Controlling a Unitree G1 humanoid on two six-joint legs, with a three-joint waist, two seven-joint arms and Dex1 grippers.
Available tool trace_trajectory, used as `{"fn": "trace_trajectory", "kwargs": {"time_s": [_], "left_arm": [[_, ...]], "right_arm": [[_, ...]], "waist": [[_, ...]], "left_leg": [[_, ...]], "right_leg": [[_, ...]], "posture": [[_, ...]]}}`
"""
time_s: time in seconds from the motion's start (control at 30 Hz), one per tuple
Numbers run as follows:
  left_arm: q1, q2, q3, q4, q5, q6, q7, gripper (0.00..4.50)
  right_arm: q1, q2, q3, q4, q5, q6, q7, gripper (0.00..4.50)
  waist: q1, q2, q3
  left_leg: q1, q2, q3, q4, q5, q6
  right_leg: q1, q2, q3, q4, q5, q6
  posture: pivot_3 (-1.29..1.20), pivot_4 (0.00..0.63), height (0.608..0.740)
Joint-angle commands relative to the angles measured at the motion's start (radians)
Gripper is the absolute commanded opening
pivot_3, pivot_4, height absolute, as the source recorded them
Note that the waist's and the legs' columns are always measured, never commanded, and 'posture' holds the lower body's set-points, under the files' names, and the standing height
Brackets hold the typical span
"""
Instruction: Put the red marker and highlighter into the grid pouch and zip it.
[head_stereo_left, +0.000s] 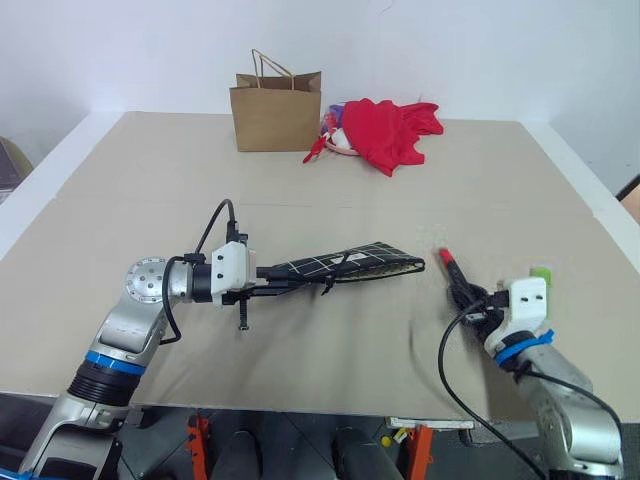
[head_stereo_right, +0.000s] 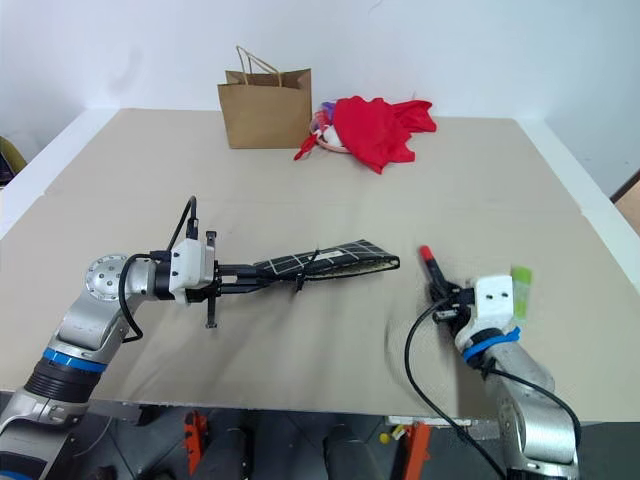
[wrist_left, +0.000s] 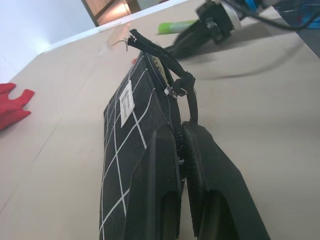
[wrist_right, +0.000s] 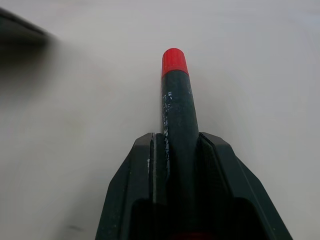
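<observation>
My right gripper will let go of the red marker, now held low over the table, inside the grid pouch (head_stereo_left: 373, 265), toward the loose end that faces my right arm.
My left gripper (head_stereo_left: 293, 283) is shut on one end of the grid pouch (head_stereo_left: 350, 263), a flat black pouch with white lines. It holds the pouch out level above the table, pointing toward the right arm. In the left wrist view the pouch's zipper edge (wrist_left: 172, 87) faces up with its dark pull cord beside my fingers. My right gripper (wrist_right: 175, 137) is shut on the red marker (wrist_right: 176, 95), whose dark barrel and red end stick out forward past the fingertips, low over the table. The light green highlighter (head_stereo_left: 541, 272) lies on the table just right of the right hand.
A brown paper bag (head_stereo_left: 276, 115) stands at the back of the table, with a red cloth heap (head_stereo_left: 390, 130) beside it on the right. The tan tabletop (head_stereo_left: 330, 350) stretches wide between the arms and toward the front edge.
</observation>
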Motion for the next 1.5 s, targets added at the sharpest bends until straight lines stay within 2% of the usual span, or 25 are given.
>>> {"fn": "trace_trajectory", "kwargs": {"time_s": [0.03,0.07,0.13,0.2,0.3,0.43,1.13,1.5], "left_arm": [[-0.001,0.007,0.007,-0.032,-0.017,-0.006,-0.025,0.00],[-0.001,0.007,0.005,-0.030,-0.017,-0.007,-0.029,0.00],[0.000,0.003,0.001,-0.033,-0.025,-0.002,-0.041,0.00],[0.000,-0.002,-0.003,-0.042,-0.035,0.011,-0.048,0.00],[-0.007,-0.010,-0.001,-0.051,-0.054,0.037,-0.051,0.00],[-0.006,-0.016,0.002,-0.074,-0.071,0.056,-0.053,0.00],[0.016,-0.019,-0.005,-0.099,-0.050,0.047,-0.039,0.00],[0.019,-0.044,-0.022,-0.113,-0.041,0.049,-0.032,0.00]], "right_arm": [[-0.173,-0.168,-0.075,-0.100,0.239,0.027,0.282,0.69],[-0.199,-0.197,-0.084,-0.107,0.277,0.044,0.323,0.69],[-0.226,-0.285,-0.087,-0.129,0.378,0.093,0.456,0.69],[-0.222,-0.386,-0.059,-0.150,0.412,0.118,0.607,0.69],[-0.205,-0.501,0.005,-0.145,0.370,0.090,0.766,0.69],[-0.195,-0.562,0.048,-0.075,0.277,-0.015,0.877,0.69],[-0.278,-0.566,0.106,0.079,0.135,-0.131,0.928,0.69],[-0.413,-0.501,0.254,0.007,0.128,-0.019,0.879,0.69]], "waist": [[0.001,0.003,0.002],[0.000,0.007,0.005],[0.004,0.006,0.006],[0.010,0.005,0.006],[0.014,0.005,0.006],[0.013,0.004,0.006],[0.010,0.004,0.006],[0.009,0.004,0.006]], "left_leg": [[0.000,0.000,0.000,0.000,0.000,0.000],[0.000,0.000,0.000,0.000,0.000,0.000],[-0.001,-0.002,0.000,0.000,0.000,0.000],[-0.001,-0.001,-0.002,-0.001,0.000,0.000],[-0.002,-0.002,-0.003,-0.001,-0.001,0.002],[-0.002,-0.002,-0.003,-0.001,-0.002,0.002],[-0.001,-0.002,-0.003,0.002,-0.001,0.000],[-0.001,-0.002,-0.003,0.002,-0.001,0.000]], "right_leg": [[0.000,0.000,0.000,0.000,0.000,0.000],[0.000,0.000,0.000,0.000,0.000,0.000],[0.000,-0.001,0.001,0.000,0.000,0.002],[0.000,-0.001,-0.001,0.000,-0.001,0.001],[0.001,-0.001,-0.003,-0.001,-0.004,0.000],[0.001,-0.002,-0.003,-0.001,-0.004,0.001],[0.002,-0.002,-0.003,-0.001,-0.002,0.002],[0.002,-0.002,-0.003,-0.001,-0.002,0.002]], "posture": [[0.00,0.150,0.740],[0.00,0.150,0.740],[0.00,0.150,0.740],[0.00,0.150,0.740],[0.00,0.150,0.740],[0.00,0.150,0.740],[0.00,0.150,0.740],[0.00,0.150,0.740]]}}
